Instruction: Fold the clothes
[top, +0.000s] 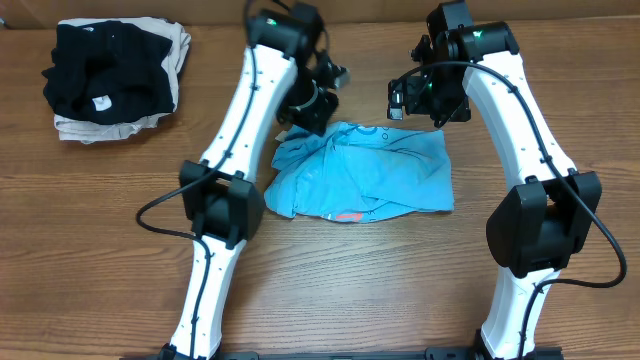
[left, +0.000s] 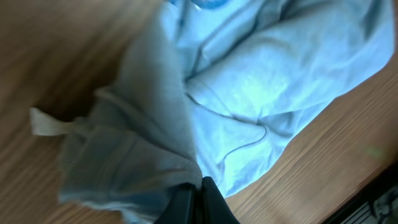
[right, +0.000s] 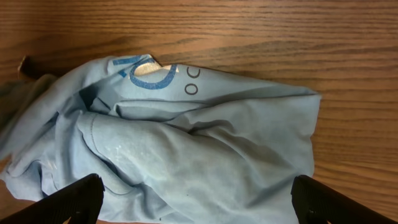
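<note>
Next, my left gripper opens and takes the edge of that loose end (left: 71, 171) of the T-shirt, since it pinches a bunched fold while the loose end hangs past it.
The sky-blue T-shirt (top: 365, 175) lies crumpled on the wooden table between my arms, a coral mark at its near edge. My left gripper (top: 305, 115) is shut on a fold at the shirt's far left corner; in the left wrist view the fingers (left: 198, 199) pinch the cloth (left: 249, 81), which is lifted and bunched. My right gripper (top: 415, 100) is open and empty, hovering above the shirt's far right side. In the right wrist view its fingers (right: 199, 202) are spread wide over the shirt (right: 186, 149), whose folded edge with blue print shows at the top.
A black garment with a white tag (top: 105, 75) lies on a beige folded garment (top: 115, 128) at the far left of the table. Bare wood (top: 380, 280) surrounds the shirt.
</note>
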